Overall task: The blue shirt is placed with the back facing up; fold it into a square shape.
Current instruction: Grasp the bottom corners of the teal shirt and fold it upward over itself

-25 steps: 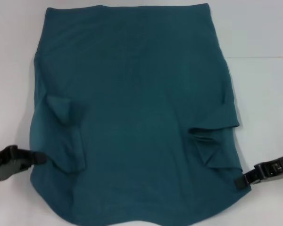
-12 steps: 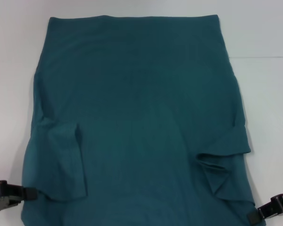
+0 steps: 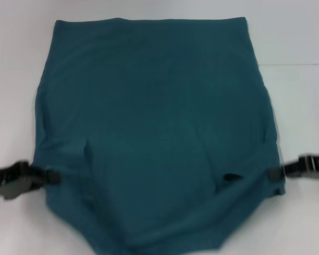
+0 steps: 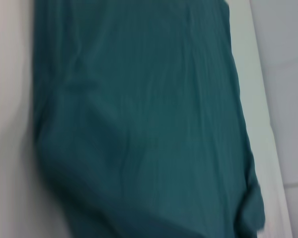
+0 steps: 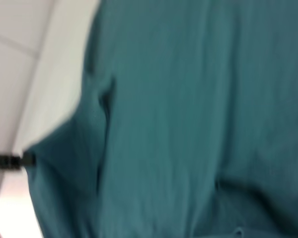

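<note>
My left gripper will let go of the blue shirt's near edge well short of the far hem's corner [image 3: 63, 73] on my left gripper's side.
The teal shirt [image 3: 154, 106] lies spread on the white table, sleeves folded in, its far hem flat and straight. My left gripper [image 3: 49, 177] pinches the shirt's left edge near its near end. At the same height my right gripper [image 3: 275, 173] pinches the right edge. Between them the near part of the cloth is raised and sags in a curve. The left wrist view is filled by the teal shirt [image 4: 139, 124], with none of that arm's fingers showing. The teal shirt also fills the right wrist view, where the left gripper [image 5: 20, 160] holds the shirt's [image 5: 188, 124] near edge.
The white table [image 3: 303, 37] shows bare on both sides of the shirt and beyond its far hem. A faint seam line [image 3: 295, 65] crosses the table at the right.
Both grippers first moved toward me, then away from me again, carrying the shirt's near edges. The near part has risen and the sleeve folds have flattened.
</note>
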{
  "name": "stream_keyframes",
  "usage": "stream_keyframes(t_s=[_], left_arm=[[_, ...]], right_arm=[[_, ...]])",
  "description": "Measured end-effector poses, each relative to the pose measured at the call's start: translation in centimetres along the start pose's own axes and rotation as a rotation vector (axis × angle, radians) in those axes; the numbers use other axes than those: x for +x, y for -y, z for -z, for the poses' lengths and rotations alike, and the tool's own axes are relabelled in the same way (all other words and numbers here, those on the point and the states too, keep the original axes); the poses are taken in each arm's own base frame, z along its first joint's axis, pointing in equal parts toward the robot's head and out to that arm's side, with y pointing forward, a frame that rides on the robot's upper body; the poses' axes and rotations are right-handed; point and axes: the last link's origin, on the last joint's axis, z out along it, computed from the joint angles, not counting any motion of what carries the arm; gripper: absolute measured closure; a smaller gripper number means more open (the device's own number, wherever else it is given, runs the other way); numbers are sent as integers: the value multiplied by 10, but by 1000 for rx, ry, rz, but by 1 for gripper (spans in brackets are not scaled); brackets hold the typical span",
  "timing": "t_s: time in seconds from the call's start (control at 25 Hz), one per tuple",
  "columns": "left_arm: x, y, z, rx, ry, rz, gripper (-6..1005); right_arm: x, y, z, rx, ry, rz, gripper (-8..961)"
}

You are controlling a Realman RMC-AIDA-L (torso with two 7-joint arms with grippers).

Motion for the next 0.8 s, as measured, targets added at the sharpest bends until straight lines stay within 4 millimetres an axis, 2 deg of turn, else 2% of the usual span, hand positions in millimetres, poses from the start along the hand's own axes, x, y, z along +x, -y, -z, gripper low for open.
stream_keyframes(t_s=[0.4, 0.6, 0.8], left_arm=[[76, -25, -30, 95, -190, -4, 988], [97, -25, -50, 149, -290, 2, 988], [110, -23, -66, 220, -366, -12, 989]], right_arm=[[-64, -3, -9, 111, 262, 21, 907], [-93, 0, -16, 216, 379, 44, 907], [-111, 1, -30, 324, 430, 83, 907]])
